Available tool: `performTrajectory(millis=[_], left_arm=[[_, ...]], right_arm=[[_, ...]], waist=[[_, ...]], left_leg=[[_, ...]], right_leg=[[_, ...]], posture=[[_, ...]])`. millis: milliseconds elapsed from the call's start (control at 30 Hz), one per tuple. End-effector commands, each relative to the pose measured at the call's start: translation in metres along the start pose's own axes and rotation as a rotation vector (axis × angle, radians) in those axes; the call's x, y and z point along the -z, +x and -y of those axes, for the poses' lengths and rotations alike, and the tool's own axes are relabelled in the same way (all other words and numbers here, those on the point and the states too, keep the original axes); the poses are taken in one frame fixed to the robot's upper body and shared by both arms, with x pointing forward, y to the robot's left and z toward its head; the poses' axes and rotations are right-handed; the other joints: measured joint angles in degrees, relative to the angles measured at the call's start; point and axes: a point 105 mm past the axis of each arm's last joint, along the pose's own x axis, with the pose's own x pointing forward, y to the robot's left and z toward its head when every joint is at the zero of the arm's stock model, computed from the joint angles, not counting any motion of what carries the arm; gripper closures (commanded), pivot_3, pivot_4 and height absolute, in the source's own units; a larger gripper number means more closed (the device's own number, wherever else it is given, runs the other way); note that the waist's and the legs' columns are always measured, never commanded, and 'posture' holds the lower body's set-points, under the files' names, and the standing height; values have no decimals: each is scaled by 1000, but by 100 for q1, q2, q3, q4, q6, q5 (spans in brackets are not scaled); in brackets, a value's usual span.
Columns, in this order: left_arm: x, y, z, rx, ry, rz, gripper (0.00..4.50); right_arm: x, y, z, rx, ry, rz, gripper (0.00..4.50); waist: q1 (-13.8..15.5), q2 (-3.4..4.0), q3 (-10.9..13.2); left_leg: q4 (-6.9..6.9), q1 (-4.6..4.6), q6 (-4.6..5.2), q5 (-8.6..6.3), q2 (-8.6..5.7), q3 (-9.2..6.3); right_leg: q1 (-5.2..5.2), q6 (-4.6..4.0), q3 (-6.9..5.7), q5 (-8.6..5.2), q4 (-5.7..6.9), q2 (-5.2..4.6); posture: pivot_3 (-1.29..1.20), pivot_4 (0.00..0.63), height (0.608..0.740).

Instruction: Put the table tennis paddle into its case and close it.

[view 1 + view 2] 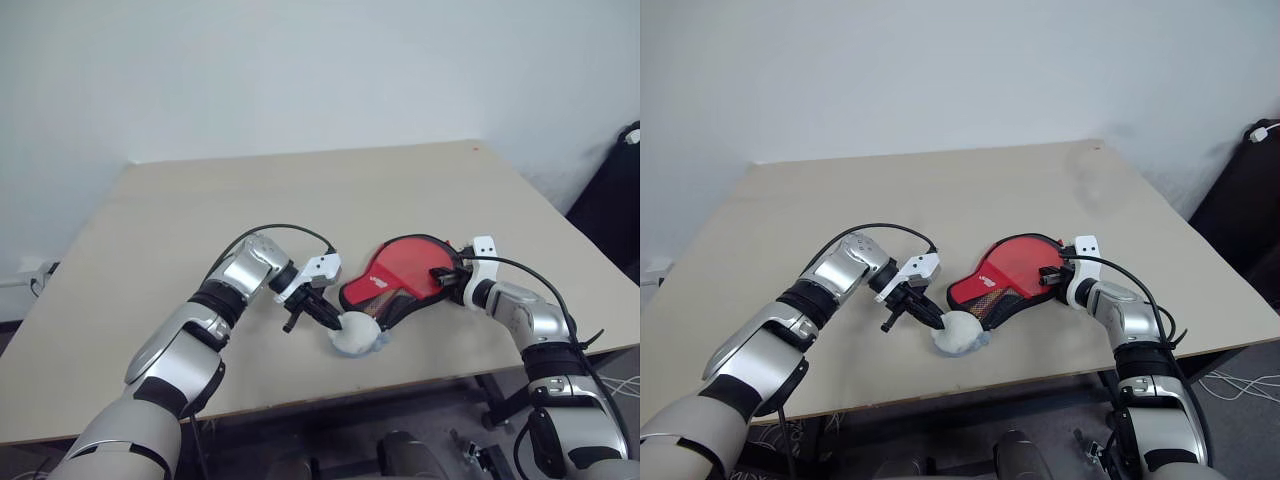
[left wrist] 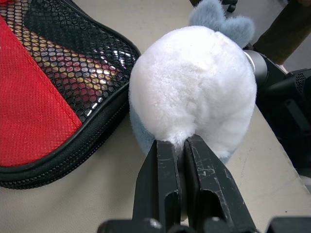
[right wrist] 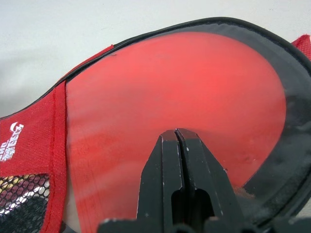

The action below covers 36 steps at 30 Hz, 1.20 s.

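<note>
The fluffy lump will leave my left gripper against the red corner of the case's narrow end (image 1: 338,286).
The case (image 1: 385,283) lies flat on the table near its front edge, black-rimmed with a red panel, a mesh patch (image 2: 73,63) and a clear window. The table tennis paddle's red face (image 3: 170,87) shows through that window, inside the case. My right gripper (image 1: 440,277) is shut, its tips (image 3: 177,131) resting on the window at the case's right end. A fluffy grey-white lump (image 1: 355,333) sits against the case's narrow left end. My left gripper (image 2: 182,141) is shut on the lump's fur, coming at it from the left (image 1: 938,322).
The beige table (image 1: 300,200) stretches wide behind the case. Its front edge runs just below the lump and both forearms. A black object (image 1: 620,200) stands beyond the table's right side.
</note>
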Motion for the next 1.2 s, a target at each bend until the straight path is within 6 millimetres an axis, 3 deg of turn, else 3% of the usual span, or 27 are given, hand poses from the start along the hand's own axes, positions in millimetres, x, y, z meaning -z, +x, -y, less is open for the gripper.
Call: performTrajectory(millis=[33,433,933,1167,1200], left_arm=[[-6,-11,-3,-28,2,12,4460],[30,-39,-23,-207,61,-265,4460],[36,-90,-61,-582,150,-488,4460],[30,-92,-72,-681,183,-487,4460],[26,-90,-73,-686,179,-452,4248]], right_arm=[[7,1,1,9,2,-30,4500],[8,2,-1,3,1,-34,4500],[11,4,-4,-6,3,-41,4500],[11,4,-5,-9,2,-40,4500],[11,4,-5,-8,2,-40,4500]], waist=[[0,0,0],[-9,-6,0],[-132,-42,23],[-138,-60,42],[-140,-60,43]], left_leg=[[0,0,0,0,0,0],[0,8,0,0,0,-2],[2,15,54,33,0,-42],[2,17,63,39,-1,-98],[2,17,63,39,-5,-114]], right_leg=[[0,1,0,0,0,0],[2,0,7,1,5,8],[5,-2,30,1,15,51],[4,-2,29,1,12,87],[3,-2,26,1,10,91]], posture=[[0,0,740],[0,0,740],[0,0,740],[0,0,740],[0,0,740]])
